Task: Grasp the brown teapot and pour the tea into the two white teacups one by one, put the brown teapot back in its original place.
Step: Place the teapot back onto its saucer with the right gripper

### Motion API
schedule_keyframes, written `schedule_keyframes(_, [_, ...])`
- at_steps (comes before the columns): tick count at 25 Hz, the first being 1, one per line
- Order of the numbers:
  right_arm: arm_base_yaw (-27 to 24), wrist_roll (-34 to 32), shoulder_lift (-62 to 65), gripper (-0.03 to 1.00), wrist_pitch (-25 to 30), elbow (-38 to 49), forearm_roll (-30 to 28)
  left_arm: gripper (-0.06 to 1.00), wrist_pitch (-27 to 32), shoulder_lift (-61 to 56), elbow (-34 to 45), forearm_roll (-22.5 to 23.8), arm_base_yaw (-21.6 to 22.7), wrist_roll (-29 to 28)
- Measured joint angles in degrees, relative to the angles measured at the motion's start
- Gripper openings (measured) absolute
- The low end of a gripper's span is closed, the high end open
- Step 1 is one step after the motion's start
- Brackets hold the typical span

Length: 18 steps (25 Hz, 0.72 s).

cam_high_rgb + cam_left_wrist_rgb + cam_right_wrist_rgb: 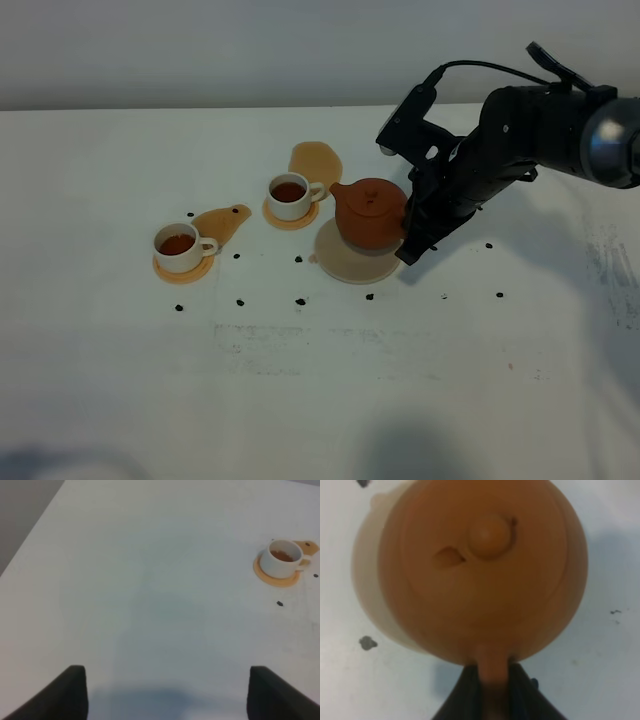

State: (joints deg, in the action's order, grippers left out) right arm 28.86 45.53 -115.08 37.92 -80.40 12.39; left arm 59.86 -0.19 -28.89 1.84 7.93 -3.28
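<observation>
My right gripper has the brown teapot. It will set the teapot down on the middle of the pale beige trivet [358,249] [454,549].
The brown teapot [369,212] stands over the pale beige trivet [350,263], spout to the left; whether it rests on the disc I cannot tell. My right gripper [410,232] is shut on its loop handle [491,672]; the wrist view looks down on the lid knob [488,535]. Two white teacups hold brown tea: one [290,195] on its orange coaster just left of the teapot, one [179,245] on a coaster farther left, also in the left wrist view [283,558]. My left gripper [167,692] is open over bare table, out of the high view.
Two tan puddle-like patches lie on the white table, one behind the near cup [316,158] and one beside the far-left cup [225,220]. Several small dark specks [300,301] are scattered in front of the cups and trivet.
</observation>
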Motion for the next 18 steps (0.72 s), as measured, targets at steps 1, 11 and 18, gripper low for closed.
schedule_keyframes(1, [0.0, 0.0, -0.1, 0.09, 0.3, 0.0, 0.2, 0.67, 0.0, 0.0, 0.0, 0.0, 0.0, 0.0])
schedule_keyframes(11, [0.0, 0.0, -2.2, 0.09, -0.7, 0.0, 1.4, 0.67, 0.0, 0.0, 0.0, 0.0, 0.0, 0.0])
schedule_keyframes(18, [0.1, 0.1, -2.2, 0.09, -0.6, 0.0, 4.1, 0.67, 0.0, 0.0, 0.0, 0.0, 0.0, 0.0])
